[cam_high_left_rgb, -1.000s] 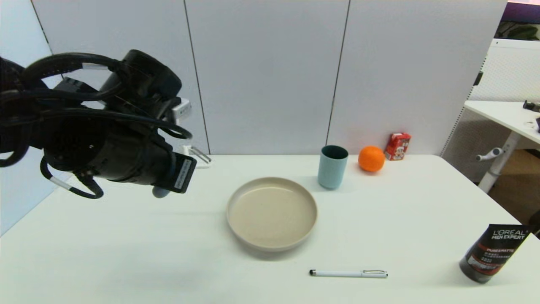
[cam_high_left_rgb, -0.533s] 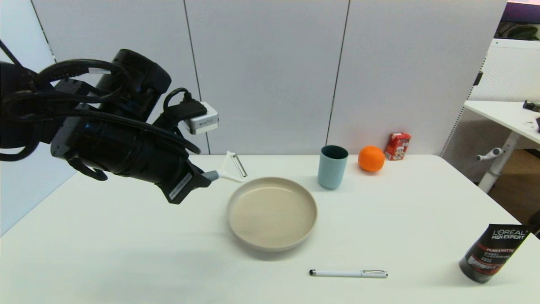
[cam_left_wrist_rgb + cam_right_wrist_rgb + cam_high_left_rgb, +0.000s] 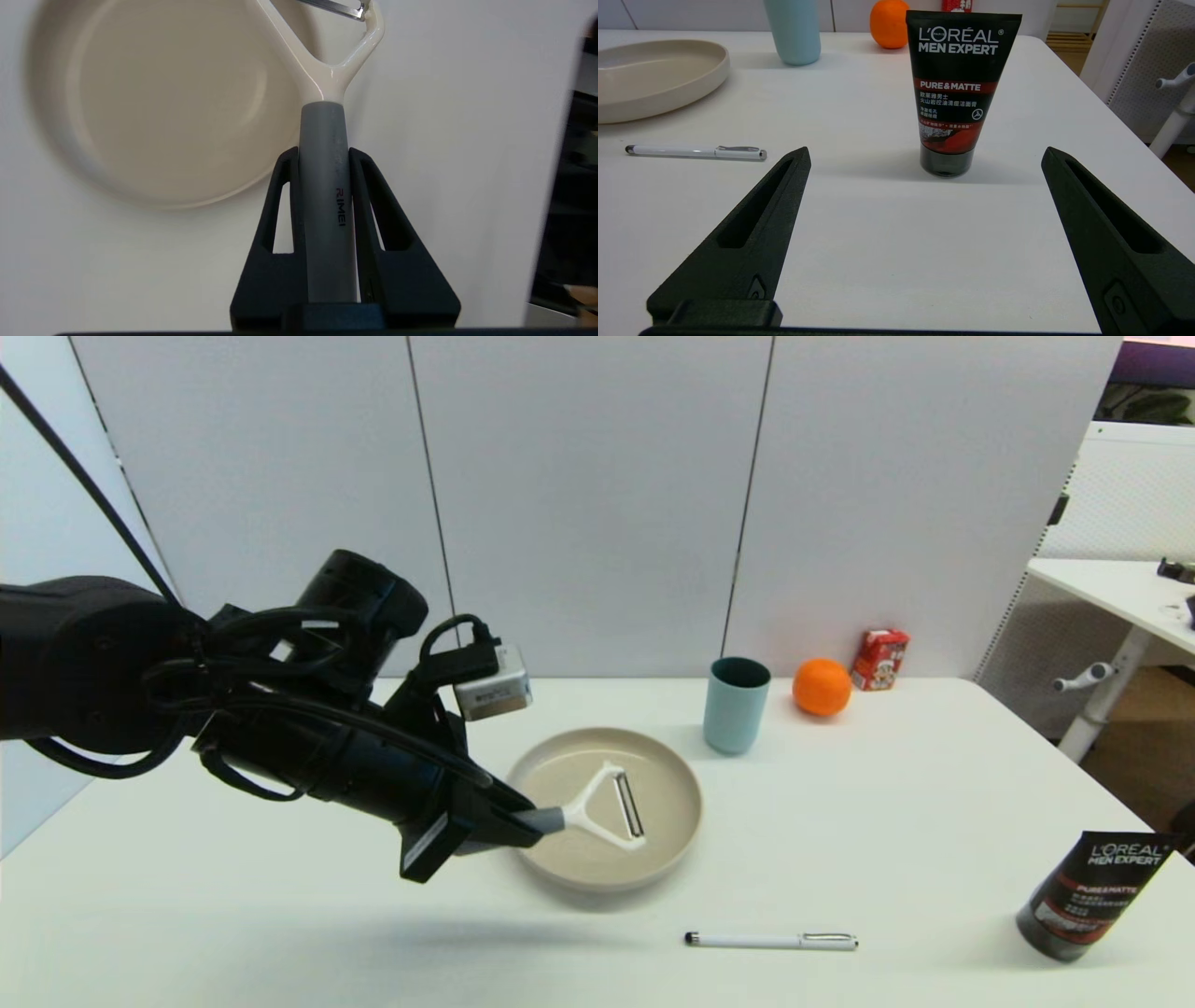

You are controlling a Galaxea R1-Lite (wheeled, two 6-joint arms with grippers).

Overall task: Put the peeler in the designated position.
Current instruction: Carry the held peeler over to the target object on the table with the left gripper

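Next, my left gripper sets the peeler down on the table [image 3: 613, 950] [image 3: 412, 61] in front of the beige plate, next to the pen's black tip.
My left gripper [image 3: 527, 821] hangs just left of the round beige plate [image 3: 579, 761], shut on the peeler's grey handle [image 3: 322, 186]. The peeler [image 3: 627, 805] sticks out to the right, its cream forked head and metal blade held above the plate's inside. In the left wrist view both black fingers [image 3: 280, 186] clamp the handle beside the plate [image 3: 163, 102]. No mark on the white tabletop shows the designated position. My right gripper [image 3: 924, 150] stays parked low at the table's front right, open and empty.
A light blue cup [image 3: 736, 703], an orange [image 3: 822, 686] and a small red carton [image 3: 878, 659] stand at the back right. A white pen [image 3: 771, 941] lies in front of the plate. A black tube [image 3: 1088, 894] stands near the front right.
My left arm has come down and swung right and nearer, carrying the peeler from the table's back left to above the plate. Nothing else has moved.
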